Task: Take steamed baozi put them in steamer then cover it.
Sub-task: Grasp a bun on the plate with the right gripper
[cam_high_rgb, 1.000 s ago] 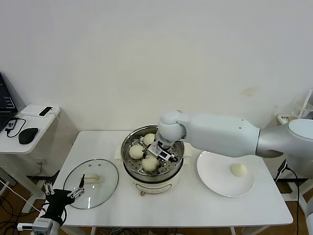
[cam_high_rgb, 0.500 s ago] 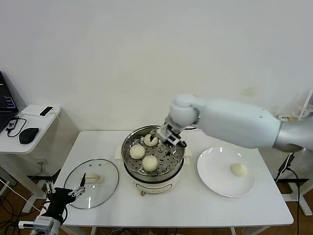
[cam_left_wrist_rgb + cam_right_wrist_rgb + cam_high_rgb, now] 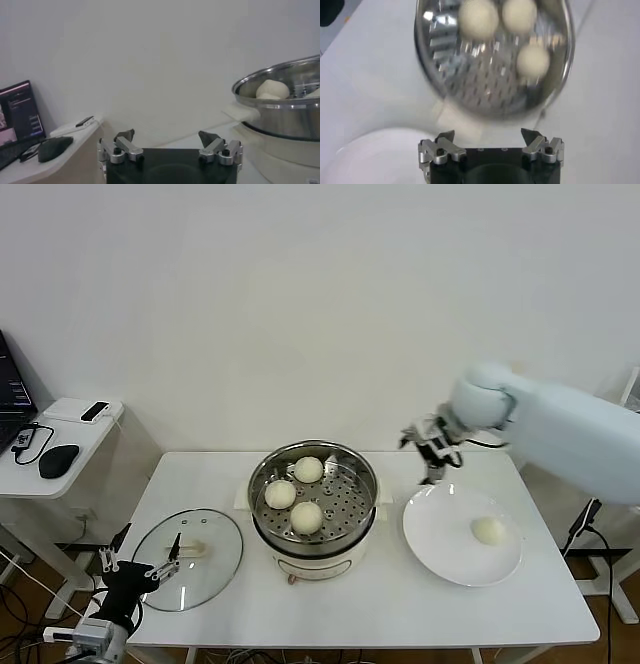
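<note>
The last baozi on the white plate is next for my right gripper, which should move to it and close on the baozi's sides (image 3: pixel 489 531).
The steamer (image 3: pixel 345 542) stands mid-table with three steamed baozi on its perforated tray: one at the back (image 3: pixel 308 469), one at the left (image 3: pixel 280 494), one at the front (image 3: pixel 306 516). Another baozi (image 3: pixel 487 530) lies on the white plate (image 3: pixel 430 554) to the right. My right gripper (image 3: pixel 432 446) hangs open and empty in the air, between the steamer and the plate's far edge. Its wrist view looks down on the tray (image 3: pixel 485 85) and the baozi (image 3: pixel 478 17). The cover (image 3: pixel 215 569) lies flat left of the steamer. My left gripper (image 3: pixel 135 569) waits open at the table's front-left corner.
A low side table (image 3: pixel 85 439) at the far left carries a mouse (image 3: pixel 57 460), a phone and a laptop edge. The wall runs close behind the table. The left wrist view shows the steamer's wall (image 3: pixel 280 117) off to one side.
My right gripper opened and left a baozi at the steamer's front, then rose and swung right to the plate's far edge. The left arm barely shifted.
</note>
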Robot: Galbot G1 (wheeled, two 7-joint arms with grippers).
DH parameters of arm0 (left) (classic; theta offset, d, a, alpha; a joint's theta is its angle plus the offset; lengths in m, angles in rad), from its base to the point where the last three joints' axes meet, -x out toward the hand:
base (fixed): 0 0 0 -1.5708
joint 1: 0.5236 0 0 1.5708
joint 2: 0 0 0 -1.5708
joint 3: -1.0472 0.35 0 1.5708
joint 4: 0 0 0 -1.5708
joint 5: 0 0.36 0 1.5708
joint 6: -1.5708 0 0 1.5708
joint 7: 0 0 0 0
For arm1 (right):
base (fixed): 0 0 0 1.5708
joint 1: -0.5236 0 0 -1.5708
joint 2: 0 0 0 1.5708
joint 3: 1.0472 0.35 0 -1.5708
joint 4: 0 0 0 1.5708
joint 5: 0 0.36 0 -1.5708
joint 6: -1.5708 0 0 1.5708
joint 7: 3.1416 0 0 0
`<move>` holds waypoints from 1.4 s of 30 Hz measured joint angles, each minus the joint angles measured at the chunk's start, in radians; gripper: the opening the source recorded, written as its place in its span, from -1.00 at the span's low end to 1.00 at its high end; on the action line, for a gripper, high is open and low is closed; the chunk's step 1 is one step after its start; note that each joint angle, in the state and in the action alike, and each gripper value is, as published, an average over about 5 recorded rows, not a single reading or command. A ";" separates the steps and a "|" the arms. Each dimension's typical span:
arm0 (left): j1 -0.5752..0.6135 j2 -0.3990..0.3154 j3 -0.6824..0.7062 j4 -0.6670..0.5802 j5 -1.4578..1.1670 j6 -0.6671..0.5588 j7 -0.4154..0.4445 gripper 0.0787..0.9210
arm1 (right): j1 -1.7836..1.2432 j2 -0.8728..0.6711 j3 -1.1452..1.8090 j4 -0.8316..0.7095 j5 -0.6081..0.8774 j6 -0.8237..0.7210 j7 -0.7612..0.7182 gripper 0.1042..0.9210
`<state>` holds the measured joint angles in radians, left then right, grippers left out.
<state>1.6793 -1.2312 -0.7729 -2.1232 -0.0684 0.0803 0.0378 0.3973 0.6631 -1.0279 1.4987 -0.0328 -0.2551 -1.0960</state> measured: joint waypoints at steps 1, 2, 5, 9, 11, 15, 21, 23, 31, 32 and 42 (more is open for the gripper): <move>0.000 0.000 0.002 0.002 0.000 -0.001 0.000 0.77 | -0.021 -0.021 0.017 -0.002 -0.013 -0.001 0.000 0.76; 0.000 0.001 0.003 0.004 0.001 -0.001 0.000 0.77 | -0.044 -0.041 0.036 -0.005 -0.026 -0.003 -0.001 0.76; 0.001 0.005 0.004 0.005 0.002 -0.002 0.000 0.77 | -0.120 -0.089 0.098 -0.016 -0.066 -0.005 -0.001 0.76; 0.002 0.008 0.000 0.003 0.002 -0.002 0.000 0.77 | -0.232 -0.133 0.189 -0.035 -0.117 -0.007 -0.003 0.76; 0.004 0.008 0.000 0.003 0.002 -0.002 0.000 0.77 | -0.287 -0.146 0.236 -0.046 -0.138 -0.009 -0.002 0.76; 0.009 0.008 -0.003 0.006 0.002 -0.003 0.000 0.77 | -0.387 -0.161 0.322 -0.071 -0.175 -0.008 -0.004 0.76; 0.017 0.009 -0.012 0.007 0.002 -0.003 0.000 0.77 | -0.509 -0.155 0.429 -0.123 -0.227 0.001 -0.009 0.76; 0.019 0.008 -0.014 0.006 0.003 -0.003 0.000 0.77 | -0.539 -0.147 0.456 -0.143 -0.242 0.005 -0.012 0.76; 0.023 0.006 -0.021 0.003 0.004 -0.002 0.002 0.77 | -0.609 -0.107 0.520 -0.219 -0.285 0.024 -0.010 0.76; 0.023 0.006 -0.023 0.003 0.004 -0.002 0.002 0.77 | -0.614 -0.100 0.526 -0.227 -0.289 0.027 -0.008 0.76; 0.030 0.009 -0.036 0.003 0.003 -0.002 0.003 0.77 | -0.641 -0.024 0.557 -0.303 -0.332 0.037 0.000 0.76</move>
<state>1.7095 -1.2222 -0.8092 -2.1206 -0.0655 0.0788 0.0410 -0.2442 0.6390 -0.4713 1.1958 -0.3648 -0.2186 -1.0959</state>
